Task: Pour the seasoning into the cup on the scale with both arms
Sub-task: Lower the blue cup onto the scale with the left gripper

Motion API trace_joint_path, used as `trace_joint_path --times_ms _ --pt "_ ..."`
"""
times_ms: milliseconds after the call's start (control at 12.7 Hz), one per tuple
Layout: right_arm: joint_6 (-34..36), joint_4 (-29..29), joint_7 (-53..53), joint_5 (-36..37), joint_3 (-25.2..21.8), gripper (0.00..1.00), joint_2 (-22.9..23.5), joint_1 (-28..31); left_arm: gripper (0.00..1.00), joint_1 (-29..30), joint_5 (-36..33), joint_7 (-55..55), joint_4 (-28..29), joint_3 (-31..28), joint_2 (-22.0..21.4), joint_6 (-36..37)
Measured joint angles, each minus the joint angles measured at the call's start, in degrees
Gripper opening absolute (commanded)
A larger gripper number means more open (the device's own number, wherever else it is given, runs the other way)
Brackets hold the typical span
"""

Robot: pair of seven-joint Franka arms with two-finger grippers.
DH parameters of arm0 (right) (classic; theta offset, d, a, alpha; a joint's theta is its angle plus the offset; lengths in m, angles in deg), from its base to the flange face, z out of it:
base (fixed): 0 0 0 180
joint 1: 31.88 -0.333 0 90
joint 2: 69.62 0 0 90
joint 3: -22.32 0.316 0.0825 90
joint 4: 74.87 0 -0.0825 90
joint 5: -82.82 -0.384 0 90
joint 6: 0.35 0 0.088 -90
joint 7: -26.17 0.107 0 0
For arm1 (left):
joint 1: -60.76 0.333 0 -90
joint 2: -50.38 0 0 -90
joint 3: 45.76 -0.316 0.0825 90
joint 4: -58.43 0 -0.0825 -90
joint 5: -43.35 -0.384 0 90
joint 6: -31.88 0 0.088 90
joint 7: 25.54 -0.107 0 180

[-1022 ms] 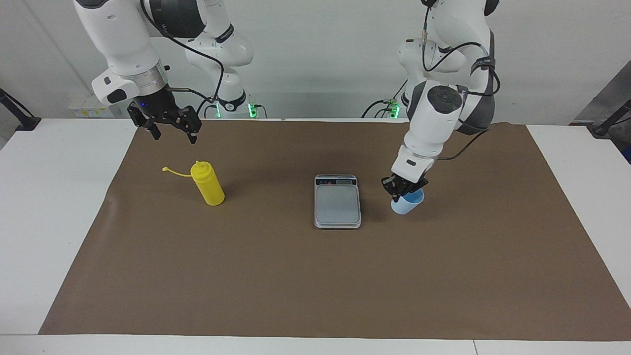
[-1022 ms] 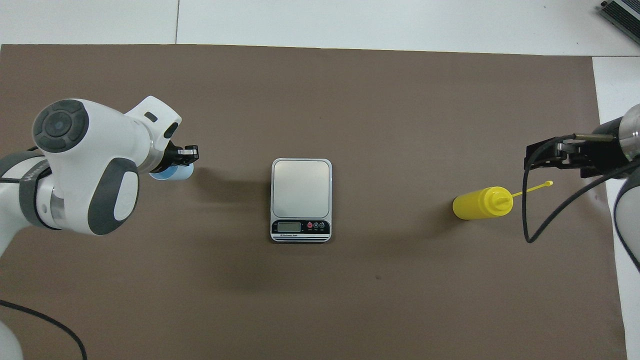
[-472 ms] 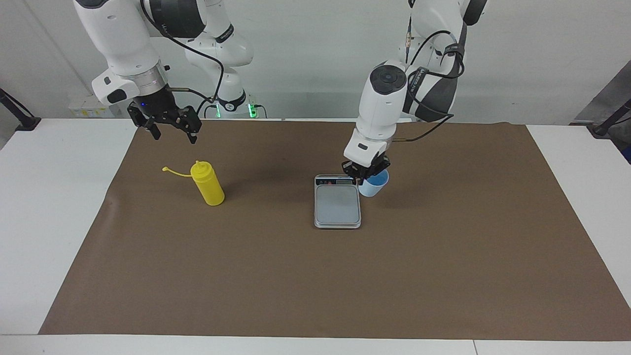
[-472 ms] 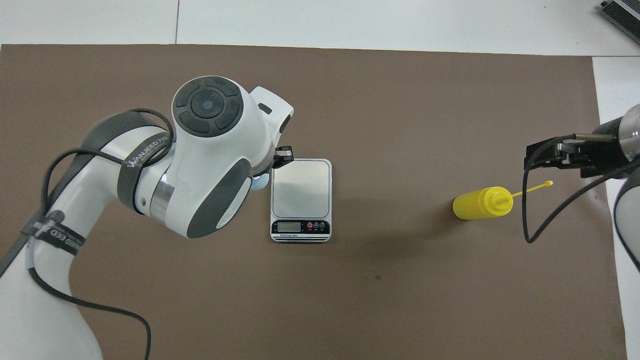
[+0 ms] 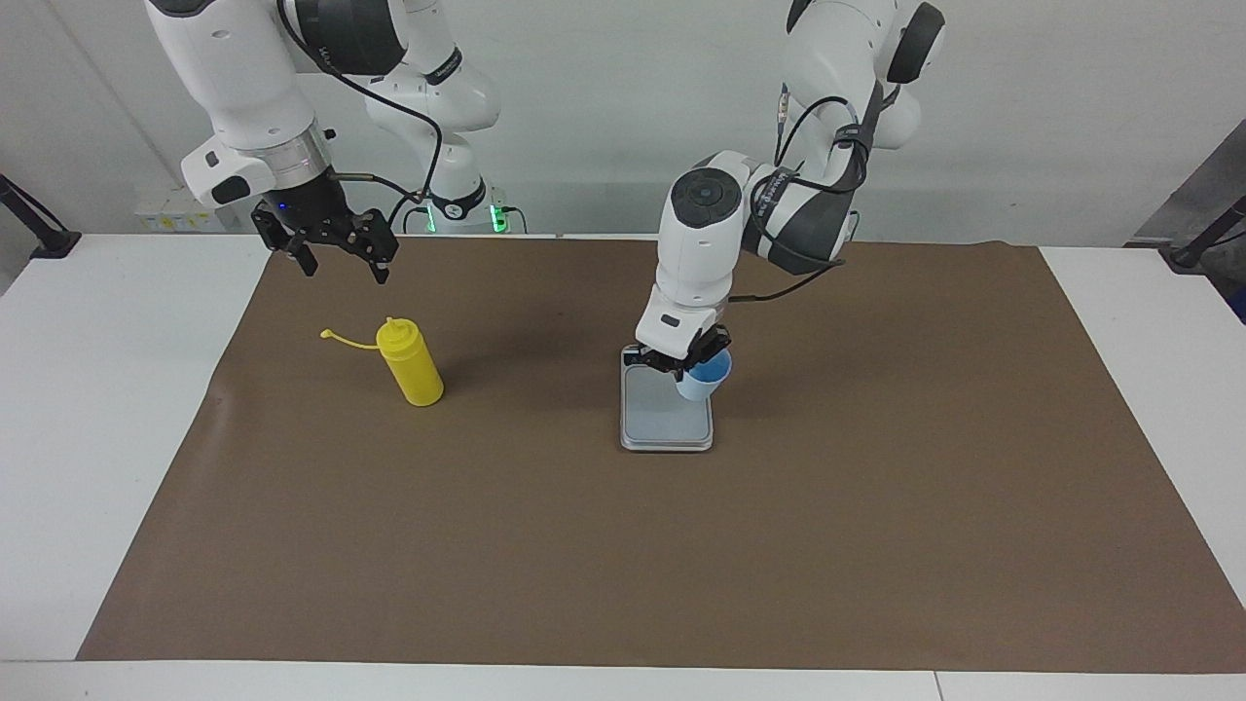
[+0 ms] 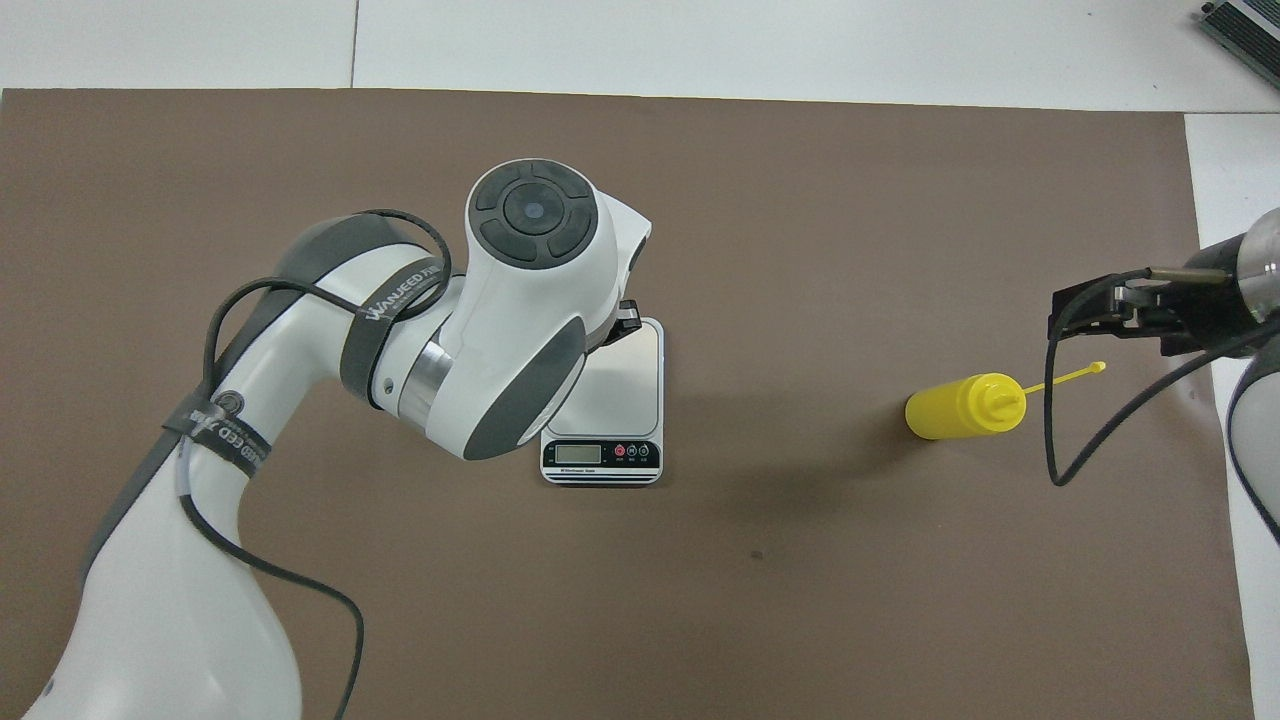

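Observation:
My left gripper will set the light blue cup on the silver scale's plate, far from the scale's display strip [image 6: 600,360].
My left gripper [image 5: 687,360] is shut on the rim of the light blue cup [image 5: 703,378] and holds it upright over the silver scale [image 5: 664,417], at the plate's edge toward the left arm's end. Whether the cup touches the plate I cannot tell. In the overhead view the left arm hides the cup and covers part of the scale [image 6: 625,385]. The yellow seasoning bottle [image 5: 412,368] [image 6: 958,406] stands toward the right arm's end, its cap strap hanging out sideways. My right gripper [image 5: 346,270] [image 6: 1060,315] waits open in the air, holding nothing, close to the bottle.
A brown mat [image 5: 876,506] covers most of the white table [image 5: 88,409]. The scale's dark display strip [image 6: 600,453] lies at its end nearer the robots. A black cable [image 6: 1100,440] loops down from the right arm near the bottle.
The left arm has carried the cup sideways from the mat at its own end of the table over to the scale. The right arm and the bottle have not moved.

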Motion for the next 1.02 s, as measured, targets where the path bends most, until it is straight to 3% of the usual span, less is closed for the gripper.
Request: trace_joint_path --times_ms 1022 --pt "0.0 0.0 0.0 0.0 0.0 1.00 0.0 0.0 0.00 -3.0 -1.5 3.7 -1.1 0.0 3.8 -3.5"
